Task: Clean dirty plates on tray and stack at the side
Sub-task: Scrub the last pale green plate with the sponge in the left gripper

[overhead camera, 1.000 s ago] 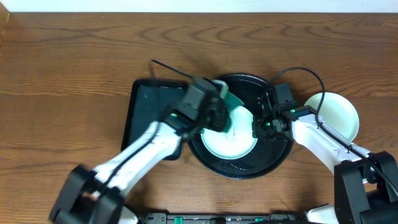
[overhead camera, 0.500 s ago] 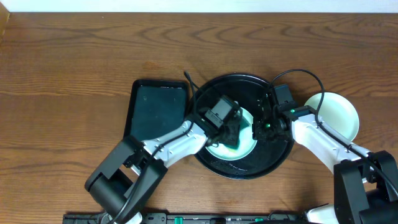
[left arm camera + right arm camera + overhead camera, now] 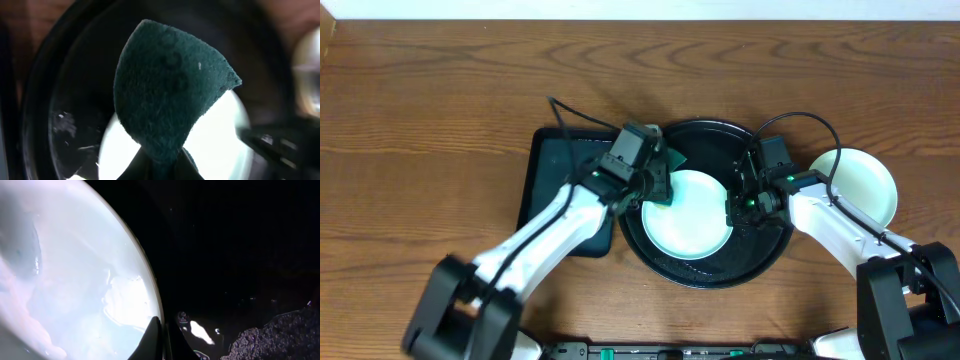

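Next, my left gripper releases the green scouring sponge in the middle of the rectangular black tray [image 3: 576, 186].
A light mint-blue plate [image 3: 688, 212] lies on the round black tray [image 3: 765, 255]. My left gripper [image 3: 658, 186] is shut on a dark green scouring pad [image 3: 170, 95], held over the plate's upper left edge. My right gripper [image 3: 734, 208] is shut on the plate's right rim [image 3: 150, 315] and pins it on the tray. A white plate [image 3: 865, 185] lies on the table to the right of the tray. The pale yellow plate is not to be seen.
A rectangular black tray [image 3: 552, 180] lies left of the round tray, partly under my left arm. Cables loop above both wrists. The wooden table [image 3: 420, 130] stretches to the left and back.
My left gripper has swept the pad from the plate's middle up and left to its upper left edge. The right gripper and the plate have stayed put.
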`<state>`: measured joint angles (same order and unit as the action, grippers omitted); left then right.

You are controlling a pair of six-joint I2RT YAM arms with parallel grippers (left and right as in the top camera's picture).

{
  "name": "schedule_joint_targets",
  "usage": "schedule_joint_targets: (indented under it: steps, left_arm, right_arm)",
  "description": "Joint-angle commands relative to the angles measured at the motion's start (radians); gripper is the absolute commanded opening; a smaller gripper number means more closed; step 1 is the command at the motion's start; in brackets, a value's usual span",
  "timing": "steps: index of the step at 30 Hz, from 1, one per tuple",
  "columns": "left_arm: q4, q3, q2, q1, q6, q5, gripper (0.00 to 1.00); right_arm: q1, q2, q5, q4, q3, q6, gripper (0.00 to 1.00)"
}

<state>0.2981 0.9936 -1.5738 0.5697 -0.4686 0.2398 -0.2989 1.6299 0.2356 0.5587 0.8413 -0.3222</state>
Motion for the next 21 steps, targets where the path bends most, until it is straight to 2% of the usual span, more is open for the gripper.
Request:
schedule_joint_targets:
  steps: [1,7,14,19,21]
  left_arm:
    - [0.014,0.004,0.053,0.014,0.019,0.048,0.07]
    - [-0.038,-0.01,-0.021,0.052,0.018,0.041,0.07]
    - [-0.101,-0.01,-0.201,0.126,0.019,0.026,0.08]
    - [-0.058,-0.01,-0.237,0.08,0.027,-0.102,0.08]
    - [-0.039,-0.002,-0.219,0.036,0.03,-0.105,0.08]
  right_arm:
    - [-0.005,0.003,-0.009,0.002,0.0,0.001,0.01]
    - [-0.005,0.003,-0.01,0.003,0.0,0.001,0.01]
    - [-0.005,0.003,-0.01,0.009,0.0,0.001,0.01]
    - [-0.005,0.003,-0.01,0.01,0.0,0.001,0.01]
    - [-0.005,0.003,-0.016,0.01,0.0,-0.002,0.01]
